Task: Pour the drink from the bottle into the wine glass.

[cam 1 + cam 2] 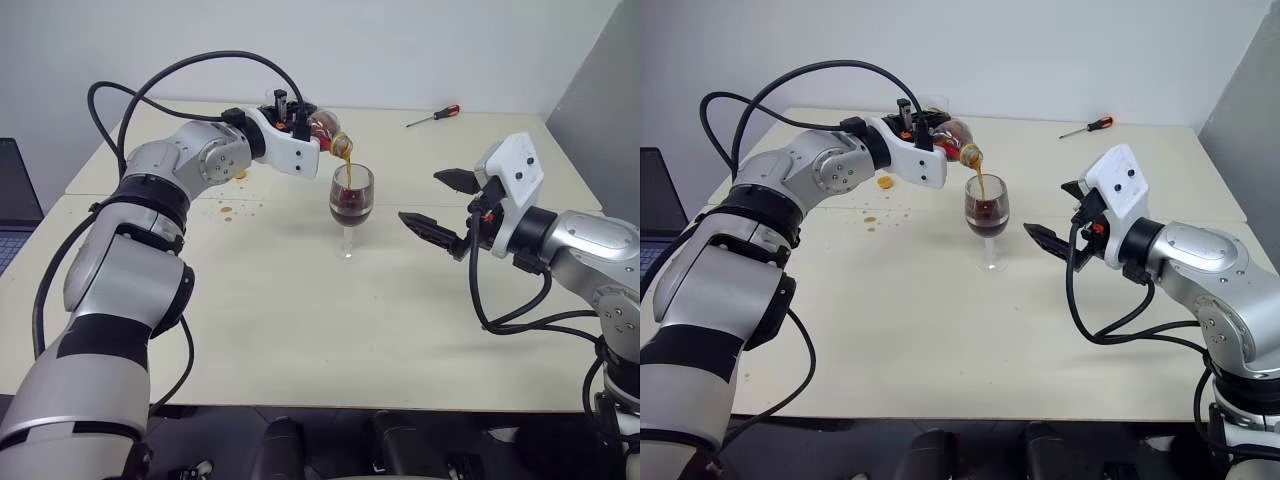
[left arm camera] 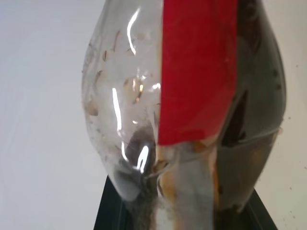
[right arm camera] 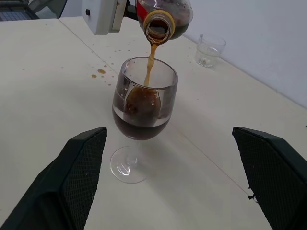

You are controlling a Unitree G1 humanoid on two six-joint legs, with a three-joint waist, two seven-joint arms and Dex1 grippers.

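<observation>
Next, my left gripper puts the bottle, now tilted over the wine glass, down on the table point(image 1: 221, 238) just in front of the brown drops.
My left gripper point(image 1: 298, 118) is shut on the bottle point(image 1: 953, 134), a clear plastic one with a red label point(image 2: 199, 72), and holds it tilted with its open mouth point(image 3: 159, 27) over the wine glass point(image 1: 351, 196). A thin stream of the dark brown drink point(image 3: 150, 62) falls into the bowl, which is about half full. The glass stands upright on the table point(image 1: 300, 330). To the right of the glass my right gripper point(image 1: 441, 205) is open, level with the bowl, and its fingers point(image 3: 81, 165) stand well apart from the glass.
Brown drops point(image 1: 232, 208) and a small yellow piece point(image 1: 884, 182) lie on the table left of the glass. A red-handled screwdriver point(image 1: 433, 116) lies at the far right. A clear tumbler point(image 3: 209, 49) stands behind the glass. A laptop point(image 1: 15, 205) sits at the left edge.
</observation>
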